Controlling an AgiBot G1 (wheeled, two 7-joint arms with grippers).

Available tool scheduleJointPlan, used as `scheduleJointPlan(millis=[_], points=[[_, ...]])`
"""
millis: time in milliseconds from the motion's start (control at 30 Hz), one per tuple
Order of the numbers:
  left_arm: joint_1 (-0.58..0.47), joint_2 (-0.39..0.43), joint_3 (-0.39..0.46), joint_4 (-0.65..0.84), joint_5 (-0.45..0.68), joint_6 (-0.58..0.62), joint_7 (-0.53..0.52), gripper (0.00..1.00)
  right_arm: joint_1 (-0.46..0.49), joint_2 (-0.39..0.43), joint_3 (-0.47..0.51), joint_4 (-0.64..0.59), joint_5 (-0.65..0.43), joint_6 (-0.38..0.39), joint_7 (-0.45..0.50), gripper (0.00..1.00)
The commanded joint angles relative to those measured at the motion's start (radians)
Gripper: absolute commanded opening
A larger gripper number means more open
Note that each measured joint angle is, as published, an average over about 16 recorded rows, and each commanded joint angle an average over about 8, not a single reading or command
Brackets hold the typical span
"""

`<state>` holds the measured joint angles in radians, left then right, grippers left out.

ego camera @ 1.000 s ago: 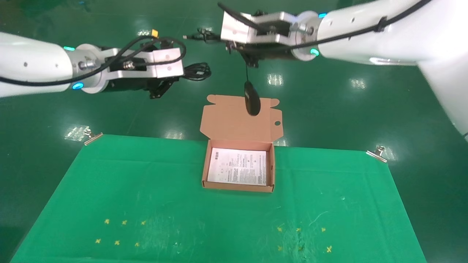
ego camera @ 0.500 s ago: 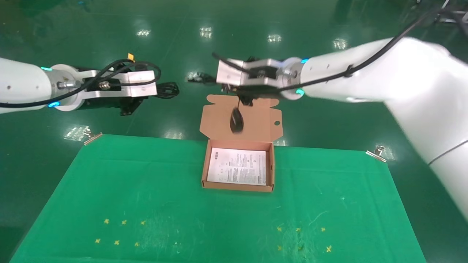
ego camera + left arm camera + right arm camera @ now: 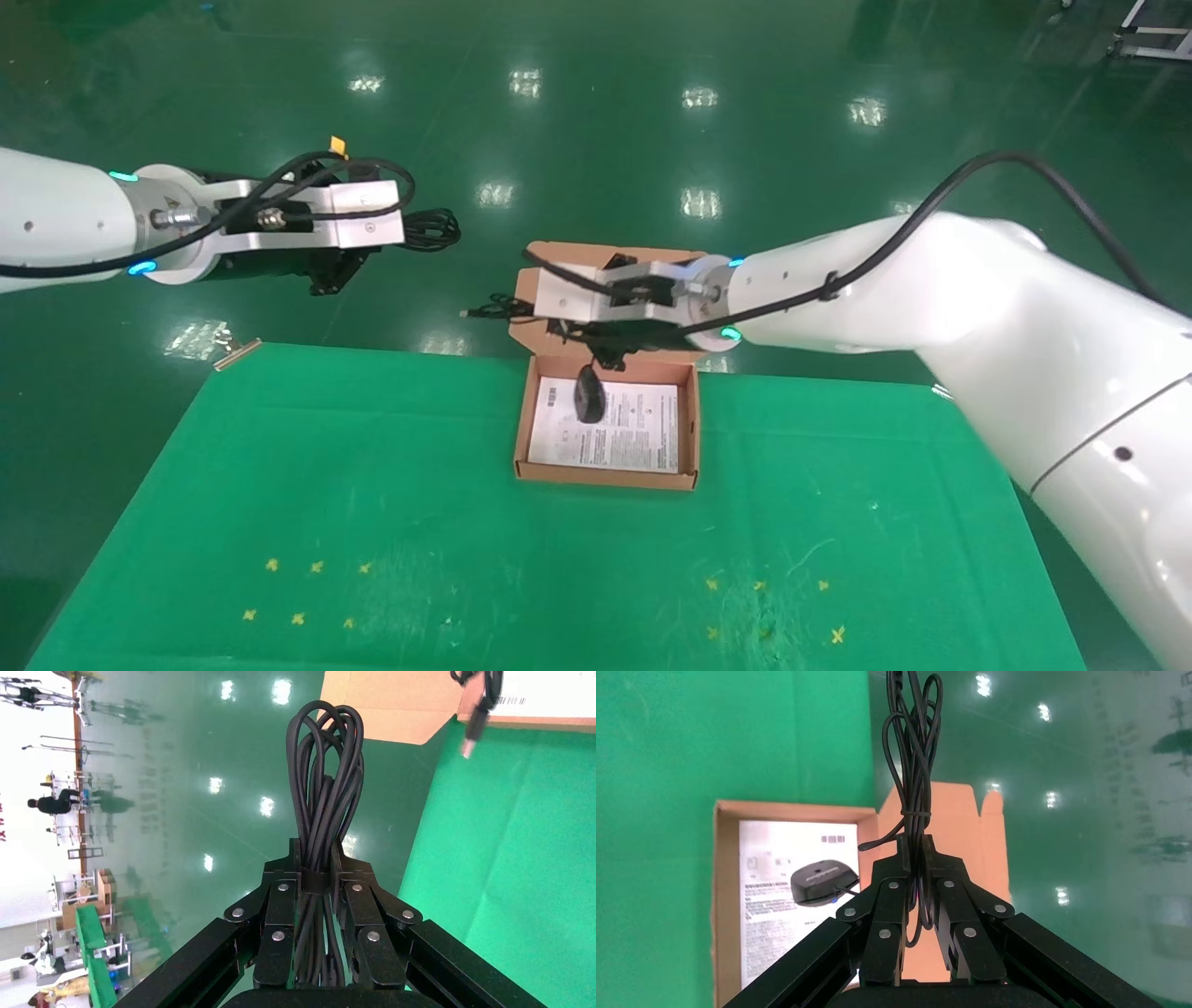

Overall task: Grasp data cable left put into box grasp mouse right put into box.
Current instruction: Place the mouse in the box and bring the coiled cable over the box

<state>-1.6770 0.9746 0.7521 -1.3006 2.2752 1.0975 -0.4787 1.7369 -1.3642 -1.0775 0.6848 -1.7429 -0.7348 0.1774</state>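
The robot's right gripper should release the mouse on the white sheet (image 3: 578,447) (image 3: 767,879) near the near side of the cardboard box.
My left gripper (image 3: 335,270) is shut on the data cable (image 3: 430,228), a black looped bundle, and holds it in the air left of and behind the box. The left wrist view shows the loops (image 3: 325,776) sticking out past the closed jaws (image 3: 314,855). My right gripper (image 3: 605,354) is over the box's back edge, shut on the mouse's bundled cord (image 3: 916,755). The black mouse (image 3: 589,403) hangs on its cord low inside the open cardboard box (image 3: 694,438), over the white sheet. It also shows in the right wrist view (image 3: 821,881). I cannot tell whether it touches the sheet.
The box stands at the far middle of the green cloth (image 3: 372,485), its lid (image 3: 559,256) open toward the back. A metal clip (image 3: 237,352) holds the cloth's far left corner. Yellow marks (image 3: 307,592) dot the near cloth. Shiny green floor lies beyond.
My right gripper has come down and toward me, carrying the mouse from in front of the lid into the box. My left arm dropped and shifted left early on, then stayed still.
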Motion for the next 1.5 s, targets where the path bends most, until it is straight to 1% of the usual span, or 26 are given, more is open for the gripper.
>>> scheduleJointPlan(millis=[33, 167, 367, 600, 867, 900, 1133, 1167, 1333, 1500], points=[[0.0, 0.0, 0.0, 0.0, 0.0, 0.0, 0.0, 0.0, -0.006, -0.003, -0.018, 0.005, 0.014, 0.007, 0.001, 0.0], [0.0, 0.0, 0.0, 0.0, 0.0, 0.0, 0.0, 0.0, -0.019, -0.004, -0.059, -0.005, 0.049, 0.036, 0.023, 0.0], [0.0, 0.0, 0.0, 0.0, 0.0, 0.0, 0.0, 0.0, -0.041, -0.003, -0.117, -0.053, 0.084, 0.08, 0.075, 0.0], [0.0, 0.0, 0.0, 0.0, 0.0, 0.0, 0.0, 0.0, -0.061, -0.004, -0.178, -0.103, 0.106, 0.107, 0.135, 0.0], [0.0, 0.0, 0.0, 0.0, 0.0, 0.0, 0.0, 0.0, -0.089, -0.007, -0.242, -0.109, 0.129, 0.145, 0.183, 0.0], [0.0, 0.0, 0.0, 0.0, 0.0, 0.0, 0.0, 0.0, -0.091, -0.008, -0.25, -0.107, 0.132, 0.148, 0.189, 0.03], [0.0, 0.0, 0.0, 0.0, 0.0, 0.0, 0.0, 0.0, -0.092, -0.005, -0.291, -0.101, 0.145, 0.157, 0.211, 0.9], [0.0, 0.0, 0.0, -0.001, 0.0, 0.001, 0.0, 0.0, -0.092, -0.002, -0.294, -0.098, 0.146, 0.156, 0.212, 1.0], [0.008, 0.007, 0.004, -0.006, -0.007, -0.002, 0.006, 0.0, -0.092, 0.018, -0.304, -0.072, 0.149, 0.157, 0.218, 1.0], [0.037, 0.024, 0.012, -0.009, -0.007, -0.025, 0.008, 0.0, -0.086, 0.035, -0.311, -0.056, 0.142, 0.157, 0.229, 1.0]])
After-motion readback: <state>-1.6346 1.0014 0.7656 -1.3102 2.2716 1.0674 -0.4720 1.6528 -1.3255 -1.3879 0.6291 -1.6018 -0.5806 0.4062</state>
